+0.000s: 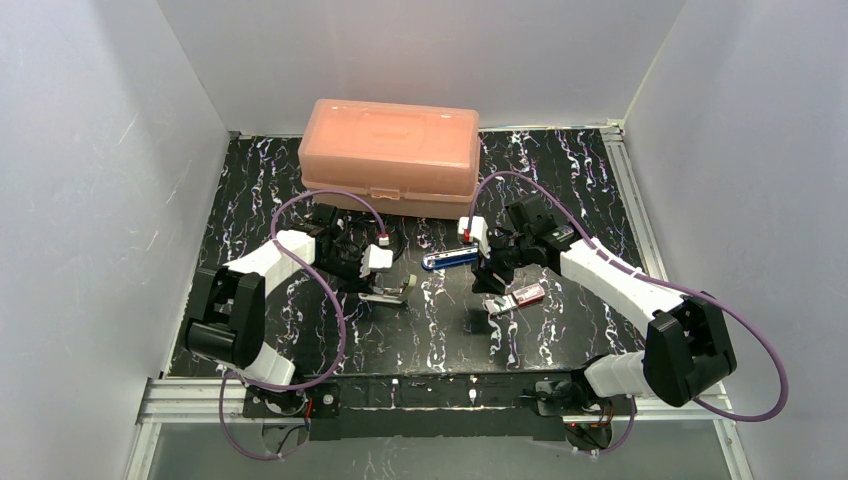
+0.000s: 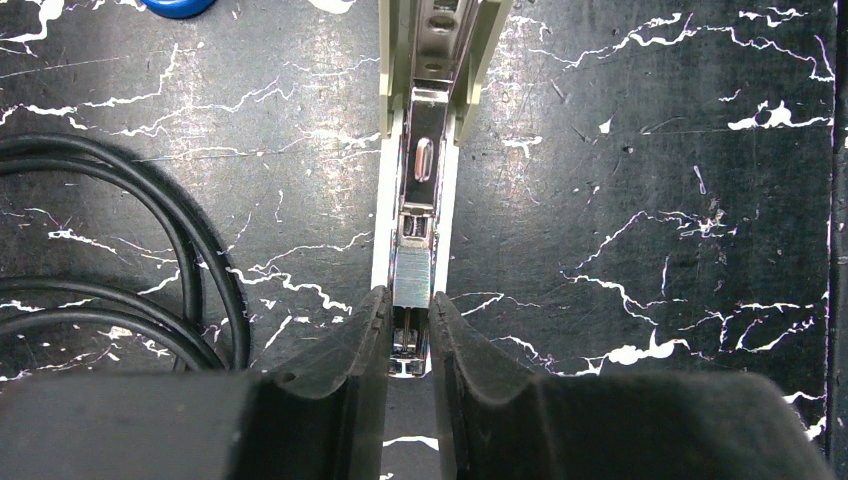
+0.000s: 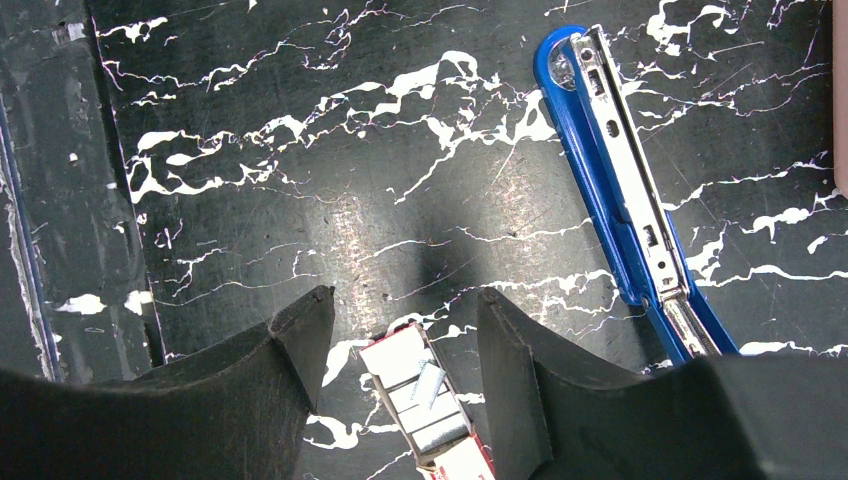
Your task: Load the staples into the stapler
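Observation:
Next, I close my right gripper on the crooked strip of silvery staples (image 1: 502,302) (image 3: 428,386) that lies in the white tray of the pink-red staple box.
A cream stapler (image 1: 395,292) lies open left of centre. In the left wrist view its cream top (image 2: 478,70) is swung away and the bare metal magazine (image 2: 417,190) runs towards me. My left gripper (image 2: 410,297) (image 1: 383,278) is shut on a strip of staples at the near end of that magazine. The pink-red staple box (image 1: 522,296) lies right of centre with its white tray (image 3: 420,395) slid out, silvery staples in it, one strip askew. My right gripper (image 3: 405,300) (image 1: 492,280) is open and hovers over the tray, one finger on each side, holding nothing.
A blue stapler (image 1: 450,259) lies between the arms, and in the right wrist view (image 3: 615,190) it is open just right of my right finger. A pink plastic case (image 1: 390,155) stands at the back. A black cable (image 2: 190,260) loops behind the cream stapler.

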`<state>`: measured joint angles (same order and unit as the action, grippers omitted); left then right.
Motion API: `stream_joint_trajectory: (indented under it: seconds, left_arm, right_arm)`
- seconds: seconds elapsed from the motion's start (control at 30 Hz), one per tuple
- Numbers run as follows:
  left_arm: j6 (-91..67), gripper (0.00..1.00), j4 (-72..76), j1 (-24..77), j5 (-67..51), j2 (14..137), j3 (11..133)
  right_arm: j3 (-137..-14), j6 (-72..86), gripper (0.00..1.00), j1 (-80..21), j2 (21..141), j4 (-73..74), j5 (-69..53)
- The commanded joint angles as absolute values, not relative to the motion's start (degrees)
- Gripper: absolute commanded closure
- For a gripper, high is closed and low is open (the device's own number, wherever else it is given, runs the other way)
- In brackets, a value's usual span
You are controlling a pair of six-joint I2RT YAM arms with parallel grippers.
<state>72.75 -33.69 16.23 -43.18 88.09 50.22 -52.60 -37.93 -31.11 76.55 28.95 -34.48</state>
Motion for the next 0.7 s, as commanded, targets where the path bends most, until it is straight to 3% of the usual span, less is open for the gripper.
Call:
stream_joint_trajectory:
  seconds: [0.0,0.67]
  left_arm:
    - [73.9,0.82,-35.4,16.2,-43.2,88.8,51.2]
    - [73.8,0.7,-35.9,16.1,-40.9,87.2,52.1]
  right_arm:
    - [-52.1,-38.8,0.38,-30.8,77.0,28.7,-34.8]
    - [-52.3,-38.8,0.38,-30.8,77.5,28.9,-34.9]
